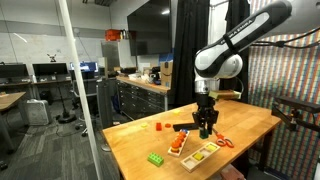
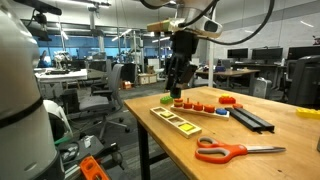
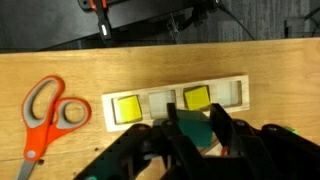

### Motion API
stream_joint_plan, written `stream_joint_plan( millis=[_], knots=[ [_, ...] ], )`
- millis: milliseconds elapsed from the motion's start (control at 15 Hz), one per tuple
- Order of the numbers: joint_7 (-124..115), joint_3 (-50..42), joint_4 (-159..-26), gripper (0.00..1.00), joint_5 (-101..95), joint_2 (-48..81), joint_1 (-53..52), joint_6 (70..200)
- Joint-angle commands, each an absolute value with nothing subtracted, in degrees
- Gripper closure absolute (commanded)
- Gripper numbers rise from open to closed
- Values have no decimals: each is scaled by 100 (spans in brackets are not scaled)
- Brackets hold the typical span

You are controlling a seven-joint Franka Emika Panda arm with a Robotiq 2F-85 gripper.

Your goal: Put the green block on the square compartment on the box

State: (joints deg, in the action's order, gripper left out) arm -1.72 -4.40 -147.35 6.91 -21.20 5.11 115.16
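My gripper is to release the dark teal-green block in the empty compartment point(image 1: 205, 151) point(image 3: 162, 104) between the yellow blocks.
In the wrist view my gripper point(image 3: 192, 128) is shut on a dark teal-green block point(image 3: 193, 132) and holds it above the near edge of the long wooden box point(image 3: 176, 120). The box has two yellow blocks point(image 3: 127, 107) in its compartments and two empty square compartments, one in the middle point(image 3: 160, 103) and one at the right end point(image 3: 232, 93). In both exterior views the gripper point(image 1: 205, 126) point(image 2: 177, 88) hangs above the table beside the box point(image 1: 198, 153) point(image 2: 178, 122). A lime green block point(image 1: 156, 158) point(image 2: 166, 99) lies loose on the table.
Orange-handled scissors point(image 3: 45, 115) point(image 2: 236, 151) point(image 1: 222, 141) lie beside the box. Orange pieces on a holder point(image 2: 195, 106) point(image 1: 178, 144), a black bar point(image 2: 250, 118) point(image 1: 180, 127) and a red block point(image 1: 157, 126) are on the wooden table point(image 1: 250, 125). The table edge is close to the box.
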Motion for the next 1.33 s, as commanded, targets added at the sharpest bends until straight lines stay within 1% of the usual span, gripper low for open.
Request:
stream_joint_plan(
  millis=[0,1267],
  knots=[
    [287,-573,-14802,77,1045,-2064,382,11576],
    [697,-677,-14601,77,1272,-964,465,11711]
  ],
)
